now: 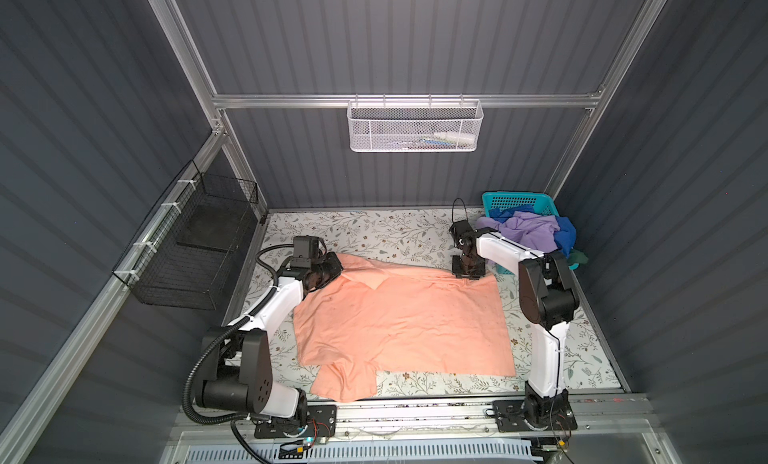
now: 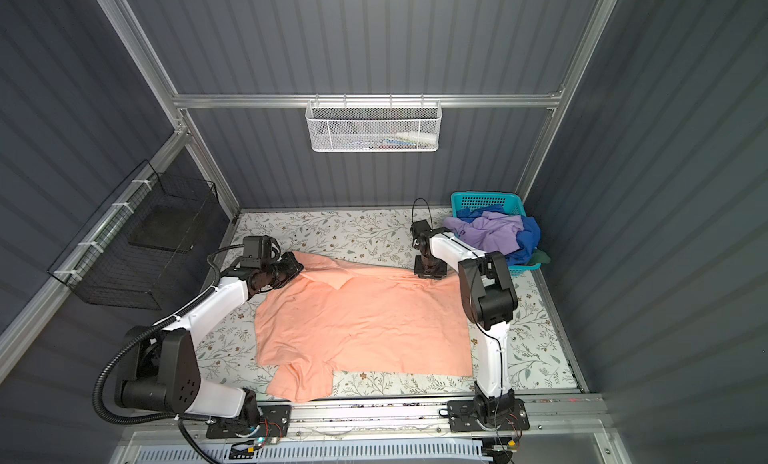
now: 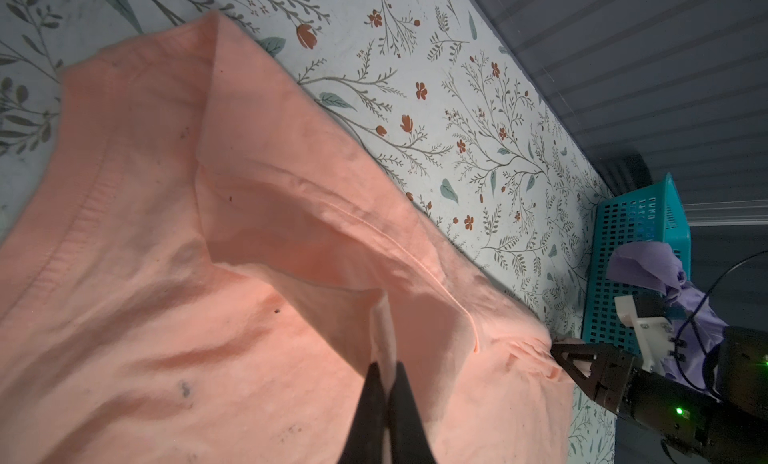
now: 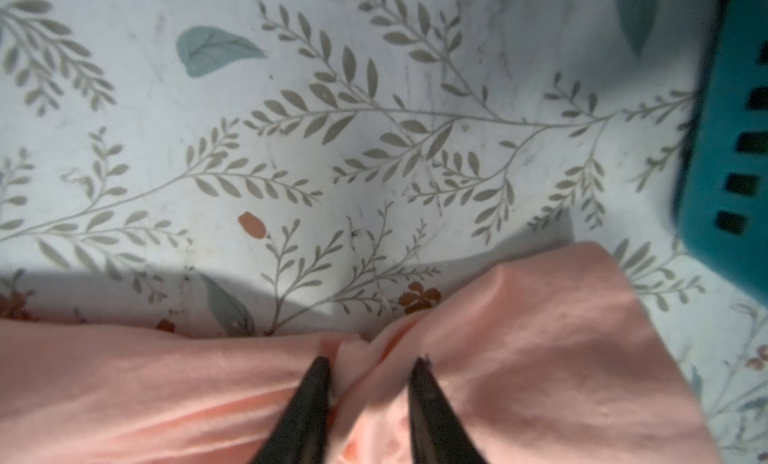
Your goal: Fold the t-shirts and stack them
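Observation:
I can see my right gripper pinching a bunched fold short of the t-shirt's far corner, so I need to pull the t-shirt's edge closer, then grab the corner's tip [image 4: 590, 259] with that gripper.
A peach-orange t-shirt [image 1: 403, 316] [image 2: 361, 320] lies spread on the floral table, plain side up, one sleeve hanging toward the front edge. My left gripper [image 1: 334, 266] [image 3: 386, 364] is at the shirt's far left corner, shut on a raised fold of the cloth [image 3: 166, 274]. My right gripper [image 1: 469, 274] [image 4: 374, 360] is pressed down on the far right corner; its jaws stand a little apart with a bunched ridge of peach cloth [image 4: 540, 337] between them. Lavender [image 1: 532, 233], royal blue [image 1: 565, 233] and dark green [image 1: 579, 257] t-shirts are heaped in the teal basket.
The teal basket [image 1: 519, 200] [image 3: 636, 233] [image 4: 731, 150] stands at the far right corner, close beside my right gripper. A black wire basket [image 1: 195, 249] hangs on the left wall. A white mesh basket [image 1: 415, 125] hangs on the back rail. Bare floral table [image 1: 374, 229] lies behind the shirt.

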Controlling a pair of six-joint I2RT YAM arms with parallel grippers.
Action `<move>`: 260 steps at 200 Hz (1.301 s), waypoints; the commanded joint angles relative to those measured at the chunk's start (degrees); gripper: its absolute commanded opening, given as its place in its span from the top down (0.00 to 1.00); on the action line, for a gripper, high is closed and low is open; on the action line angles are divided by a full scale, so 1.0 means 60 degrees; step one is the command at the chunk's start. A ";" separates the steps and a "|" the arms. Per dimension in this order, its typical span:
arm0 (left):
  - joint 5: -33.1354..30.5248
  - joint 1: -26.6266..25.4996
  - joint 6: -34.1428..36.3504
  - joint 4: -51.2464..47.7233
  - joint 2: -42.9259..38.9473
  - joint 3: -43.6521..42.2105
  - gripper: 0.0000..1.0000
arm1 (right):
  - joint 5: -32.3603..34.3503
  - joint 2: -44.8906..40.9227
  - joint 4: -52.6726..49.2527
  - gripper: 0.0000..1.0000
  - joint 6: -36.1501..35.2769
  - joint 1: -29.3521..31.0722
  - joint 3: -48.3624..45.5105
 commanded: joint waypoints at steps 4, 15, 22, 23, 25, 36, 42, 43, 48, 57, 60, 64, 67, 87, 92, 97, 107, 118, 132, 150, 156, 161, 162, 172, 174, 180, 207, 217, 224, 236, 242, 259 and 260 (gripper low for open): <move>0.0040 0.0075 0.0102 -0.0009 0.0333 0.0470 1.00 | 0.0171 0.0227 0.0004 0.86 -0.0336 -0.0069 0.0589; 0.0010 0.0089 0.0093 0.0087 0.0484 0.0601 1.00 | 0.0164 0.0390 -0.0065 0.91 -0.0500 -0.0059 0.1033; 0.0004 0.0100 0.0074 0.0172 0.0574 0.0690 1.00 | 0.0215 0.0542 -0.0154 0.95 -0.0613 -0.0056 0.1416; -0.0001 0.0102 0.0073 0.0184 0.0598 0.0694 1.00 | 0.0226 0.0563 -0.0169 0.95 -0.0634 -0.0057 0.1474; 0.0000 0.0104 0.0069 0.0208 0.0623 0.0730 1.00 | 0.0231 0.0616 -0.0192 0.96 -0.0684 -0.0058 0.1590; -0.0019 0.0133 0.0007 0.0307 0.0798 0.0892 1.00 | 0.0298 0.0871 -0.0210 0.98 -0.0928 -0.0050 0.2189; -0.0005 0.0161 -0.0028 0.0349 0.0877 0.0992 1.00 | 0.0357 0.1015 -0.0174 0.99 -0.1036 -0.0058 0.2504; 0.0002 0.0162 -0.0036 0.0353 0.0896 0.1006 1.00 | 0.0363 0.1034 -0.0172 0.99 -0.1051 -0.0058 0.2552; 0.0031 0.0184 -0.0047 0.0384 0.0973 0.1101 1.00 | 0.0404 0.1137 -0.0154 1.00 -0.1152 -0.0058 0.2781; 0.0113 0.0203 -0.0085 0.0437 0.1045 0.1228 1.00 | 0.0574 0.1267 -0.0217 1.00 -0.1226 -0.0050 0.3220; 0.0147 0.0206 -0.0088 0.0455 0.1066 0.1272 1.00 | 0.0629 0.1282 -0.0227 1.00 -0.1240 -0.0052 0.3319; 0.0191 0.0207 -0.0089 0.0460 0.1064 0.1312 1.00 | 0.0676 0.1255 -0.0221 1.00 -0.1242 -0.0047 0.3378; 0.0217 0.0207 -0.0089 0.0464 0.1061 0.1326 1.00 | 0.0721 0.1203 -0.0189 1.00 -0.1242 -0.0031 0.3370; 0.0171 0.0207 -0.0110 0.0598 0.0674 0.1018 1.00 | 0.1075 0.0306 0.0720 1.00 -0.1168 0.0120 0.2155; 0.0109 0.0207 -0.0131 0.0620 0.0508 0.0842 1.00 | 0.1245 -0.0011 0.1007 1.00 -0.1055 0.0191 0.1655; -0.0006 0.0207 -0.0118 0.0584 0.0344 0.0680 1.00 | 0.1374 -0.0347 0.1310 1.00 -0.0931 0.0267 0.1111; -0.0206 0.0207 -0.0081 0.0450 -0.0006 0.0313 1.00 | 0.1520 -0.1023 0.1939 0.97 -0.0727 0.0469 -0.0054; -0.0270 0.0207 -0.0164 0.0530 -0.0402 -0.0255 1.00 | 0.1826 -0.1700 0.2483 0.94 -0.0397 0.0748 -0.1236; -0.0096 0.0196 -0.0352 0.0749 -0.0745 -0.0985 1.00 | 0.2170 -0.2329 0.2808 0.92 0.0212 0.1065 -0.2443; -0.0121 0.0194 -0.0460 0.0682 -0.0876 -0.1594 1.00 | 0.2002 -0.2745 0.2859 0.84 0.1075 0.1349 -0.3538; -0.0159 0.0192 -0.0441 0.0612 -0.0851 -0.1732 1.00 | 0.1898 -0.2819 0.2828 0.83 0.1336 0.1400 -0.3797; -0.0175 0.0192 -0.0433 0.0559 -0.0833 -0.1820 1.00 | 0.1789 -0.2865 0.2805 0.81 0.1546 0.1431 -0.3987; -0.0171 0.0192 -0.0429 0.0561 -0.0838 -0.1835 1.00 | 0.1760 -0.2883 0.2790 0.80 0.1587 0.1441 -0.4018; -0.0171 0.0192 -0.0361 0.0505 -0.0808 -0.1967 1.00 | 0.1560 -0.2967 0.2700 0.70 0.1926 0.1485 -0.4268; -0.0179 0.0192 -0.0340 0.0504 -0.0802 -0.1997 1.00 | 0.1546 -0.2980 0.2675 0.70 0.1982 0.1488 -0.4317; -0.0189 0.0192 -0.0329 0.0493 -0.0799 -0.2083 1.00 | 0.1541 -0.3037 0.2585 0.70 0.2148 0.1511 -0.4428; -0.0243 0.0196 -0.0215 0.0510 -0.0720 -0.2239 1.00 | 0.1256 -0.3489 0.2415 0.58 0.2215 0.1654 -0.4705; -0.0215 0.0195 -0.0179 0.0505 -0.0648 -0.2232 1.00 | 0.1177 -0.3759 0.2208 0.52 0.2310 0.1666 -0.4656; -0.0199 0.0199 -0.0177 0.0518 -0.0624 -0.2243 1.00 | 0.1130 -0.3930 0.1978 0.45 0.2346 0.1641 -0.4504; -0.0189 0.0192 -0.0164 0.0582 -0.0611 -0.2289 1.00 | 0.1044 -0.4183 0.1633 0.39 0.2332 0.1638 -0.4126; -0.0187 0.0195 -0.0199 0.0599 -0.0608 -0.2312 1.00 | 0.1014 -0.4281 0.1511 0.37 0.2351 0.1638 -0.3949; -0.0221 0.0201 -0.0193 0.0624 -0.0623 -0.2402 1.00 | 0.0966 -0.4461 0.1251 0.34 0.2518 0.1554 -0.3526; -0.0223 0.0204 -0.0199 0.0623 -0.0623 -0.2412 1.00 | 0.0975 -0.4457 0.1244 0.34 0.2535 0.1546 -0.3495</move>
